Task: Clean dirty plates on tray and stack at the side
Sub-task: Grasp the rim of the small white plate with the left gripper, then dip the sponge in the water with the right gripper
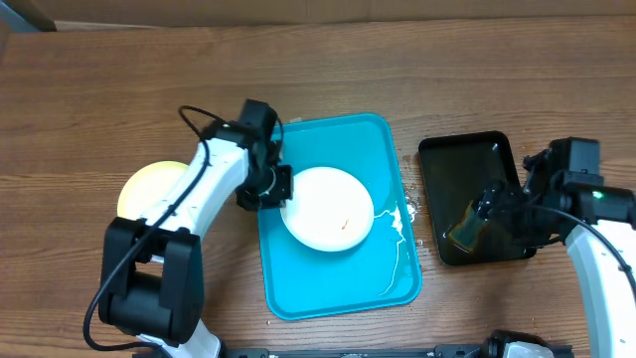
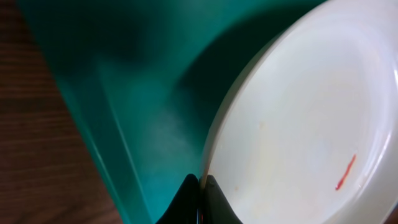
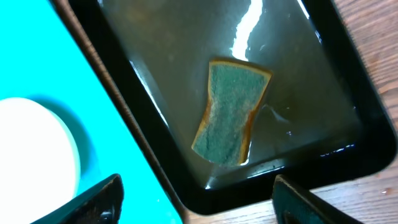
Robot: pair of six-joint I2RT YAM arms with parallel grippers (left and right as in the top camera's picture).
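My right gripper is in line with the wide end of the sponge by the side of the black tray, so it needs to reach further in and grip the sponge's narrow middle (image 3: 230,111).
A white plate (image 1: 328,207) is held up over the turquoise tray (image 1: 338,288). It bears a small orange speck (image 2: 345,173). My left gripper (image 1: 276,187) is shut on the plate's left rim, its fingers pinched on the edge in the left wrist view (image 2: 200,186). A pale yellow-rimmed plate (image 1: 144,189) sits on the table left of the tray, partly hidden by the left arm. No third plate shows on its own. My right gripper (image 1: 487,214) is open and empty above the black tray (image 1: 467,139). Its fingers (image 3: 196,199) are spread wide near a green-and-yellow sponge (image 3: 231,112).
The black tray (image 3: 367,124) holds shallow water, and the sponge (image 1: 462,231) lies in it. White foam streaks (image 1: 397,224) run along the turquoise tray's right side. The plate (image 3: 31,155) and the turquoise tray (image 3: 37,50) show at the left of the right wrist view.
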